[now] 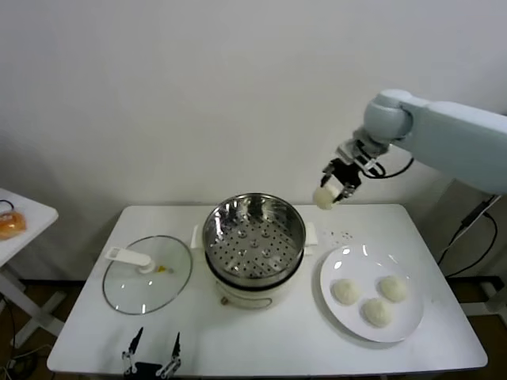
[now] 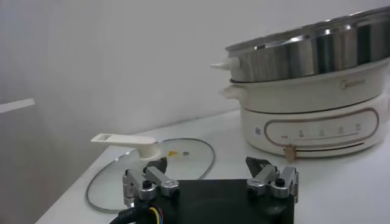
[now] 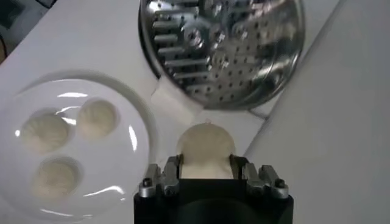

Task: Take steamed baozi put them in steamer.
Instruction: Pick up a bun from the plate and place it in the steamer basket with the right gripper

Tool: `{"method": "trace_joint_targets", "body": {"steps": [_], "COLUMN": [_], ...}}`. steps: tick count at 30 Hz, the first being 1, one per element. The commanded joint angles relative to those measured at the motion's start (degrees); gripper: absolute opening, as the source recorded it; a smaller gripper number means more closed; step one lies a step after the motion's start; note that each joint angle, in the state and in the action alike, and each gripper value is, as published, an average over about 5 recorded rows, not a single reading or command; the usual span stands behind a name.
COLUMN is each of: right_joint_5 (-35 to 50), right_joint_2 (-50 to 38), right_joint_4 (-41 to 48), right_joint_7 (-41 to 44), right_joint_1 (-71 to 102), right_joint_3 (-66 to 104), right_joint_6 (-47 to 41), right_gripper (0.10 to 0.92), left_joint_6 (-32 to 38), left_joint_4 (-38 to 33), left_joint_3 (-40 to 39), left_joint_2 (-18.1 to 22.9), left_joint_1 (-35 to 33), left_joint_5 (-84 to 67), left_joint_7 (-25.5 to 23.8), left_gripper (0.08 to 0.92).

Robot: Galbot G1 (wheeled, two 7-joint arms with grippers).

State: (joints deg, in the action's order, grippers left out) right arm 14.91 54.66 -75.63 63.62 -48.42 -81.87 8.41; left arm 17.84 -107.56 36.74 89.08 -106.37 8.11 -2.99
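Note:
The steamed baozi, now held in the air beside the steamer, will go down from my right gripper onto the back part of the steamer's perforated bottom (image 1: 253,219) (image 3: 253,55).
My right gripper (image 1: 333,192) hangs in the air just right of the steamer (image 1: 253,235), shut on one steamed baozi (image 1: 323,198). In the right wrist view that off-white bun (image 3: 205,148) sits clamped between the fingers (image 3: 172,168), above the table beside the steamer's rim (image 3: 277,78). The steamer's perforated floor is bare. Three more baozi (image 1: 369,298) lie on the white plate (image 1: 341,262) at the right; they show again in the right wrist view (image 3: 58,143). My left gripper (image 1: 150,356) is parked open, low at the table's front left edge.
A glass lid (image 1: 147,274) with a white handle lies flat left of the steamer, also in the left wrist view (image 2: 152,161). The cream pot base (image 2: 311,115) stands under the basket. A side table (image 1: 20,222) with an orange thing stands at far left.

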Motion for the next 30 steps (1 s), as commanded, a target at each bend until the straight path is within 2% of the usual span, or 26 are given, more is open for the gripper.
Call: {"method": "trace_joint_targets", "body": {"steps": [1, 8, 16, 23, 30], "right_joint_5": [0.1, -11.8, -27.1, -29.9, -29.8], "right_joint_2": [8.7, 13.3, 17.2, 21.0, 24.4], "right_joint_4": [-3.3, 0.6, 14.5, 24.4, 30.2], "right_joint_7": [-2.5, -8.6, -12.9, -14.2, -14.3], "right_joint_1": [-5.9, 1.3, 14.0, 20.4, 22.6], "right_joint_3": [-1.7, -2.8, 2.0, 5.9, 7.6], "right_joint_6": [7.5, 18.5, 27.8, 33.3, 35.7], "right_gripper": [0.553, 0.568, 0.568, 0.568, 0.568], "left_joint_6": [0.0, 0.1, 0.0, 0.0, 0.1], "left_joint_4": [0.0, -0.1, 0.2, 1.0, 1.9], "left_joint_3": [0.0, 0.1, 0.0, 0.5, 0.7], "left_joint_2": [0.0, 0.4, 0.8, 0.8, 0.9], "left_joint_1": [-0.1, 0.1, 0.3, 0.5, 0.8], "left_joint_5": [0.2, 0.2, 0.2, 0.1, 0.1], "left_joint_7": [0.0, 0.0, 0.1, 0.1, 0.1], "left_gripper": [0.823, 0.823, 0.823, 0.823, 0.823]}}
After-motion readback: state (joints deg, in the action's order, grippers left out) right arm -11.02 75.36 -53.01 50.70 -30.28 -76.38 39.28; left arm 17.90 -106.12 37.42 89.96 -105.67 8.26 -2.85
